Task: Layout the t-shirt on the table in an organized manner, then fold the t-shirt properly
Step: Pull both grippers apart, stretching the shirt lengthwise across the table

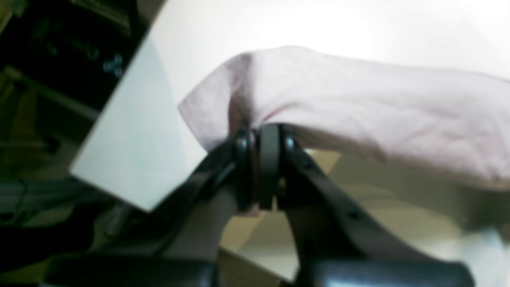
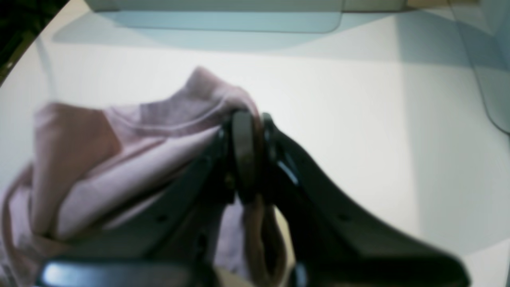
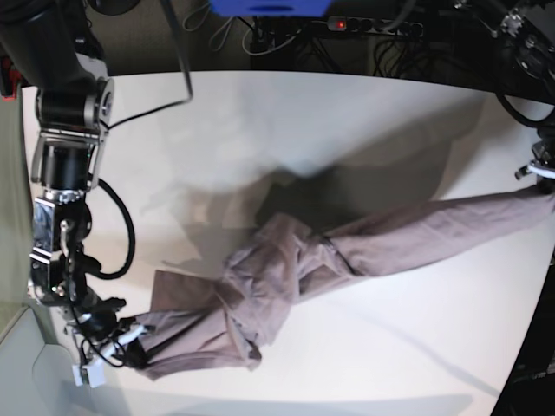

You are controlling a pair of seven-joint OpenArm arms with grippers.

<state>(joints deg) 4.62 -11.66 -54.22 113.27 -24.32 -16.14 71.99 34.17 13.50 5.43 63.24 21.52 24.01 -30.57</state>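
Note:
Next, I ease my right gripper's end of the t-shirt back in and take the crumpled folds (image 3: 234, 299), because the shirt's middle stays bunched while both ends are stretched far apart.
The dusty mauve t-shirt (image 3: 286, 269) is stretched in a long bunched band across the white table (image 3: 260, 130), from the front left to the right edge. My right gripper (image 3: 130, 340) is shut on the shirt's front-left end, low over the table. In the right wrist view the gripper (image 2: 247, 119) pinches a fold of the shirt (image 2: 119, 159) that includes a ribbed hem. My left gripper (image 3: 542, 178) holds the other end at the table's right edge. In the left wrist view the gripper (image 1: 265, 131) is shut on the lifted cloth (image 1: 358, 107) above the table (image 1: 358, 24).
Cables and a power strip (image 3: 373, 26) lie behind the table's far edge. A blue object (image 3: 269, 7) sits at the top. The table's corner (image 1: 119, 159) shows in the left wrist view with dark clutter beyond it. The right arm's cable (image 3: 121, 234) loops over the table's left side.

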